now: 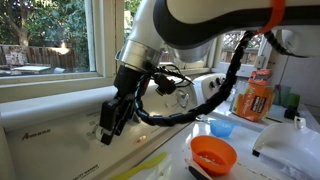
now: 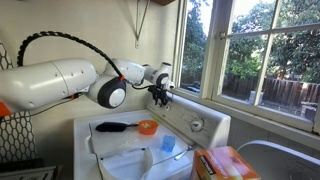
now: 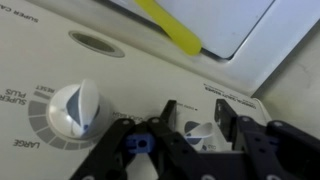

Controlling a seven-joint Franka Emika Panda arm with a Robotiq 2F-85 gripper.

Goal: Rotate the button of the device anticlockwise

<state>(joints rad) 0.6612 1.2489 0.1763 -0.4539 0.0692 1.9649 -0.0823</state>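
Observation:
Next, I open my gripper wide, as its fingers are slanted with gaps around the button, then turn back squarer to the panel and close on the button's sides (image 3: 190,129).
The device (image 3: 120,70) is a white laundry machine with a slanted control panel, seen in both exterior views (image 1: 40,140) (image 2: 205,118). In the wrist view my gripper (image 3: 195,102) straddles the button (image 3: 197,133), a round white knob with a dark mark. One black finger (image 3: 166,118) stands left of it and the other on its right. A thin gap shows on each side, so the jaws are open around it and hold nothing. In an exterior view the gripper (image 1: 110,125) points down at the panel under the window. In an exterior view it (image 2: 160,98) hangs over the panel's far end.
A second knob (image 3: 78,108) with a grey ring and size labels sits left of the gripper, beyond it an oval label (image 3: 97,43). A yellow strip (image 3: 170,30) lies on the lid. An orange bowl (image 1: 212,155), blue cup (image 1: 222,128) and orange box (image 1: 257,97) stand nearby.

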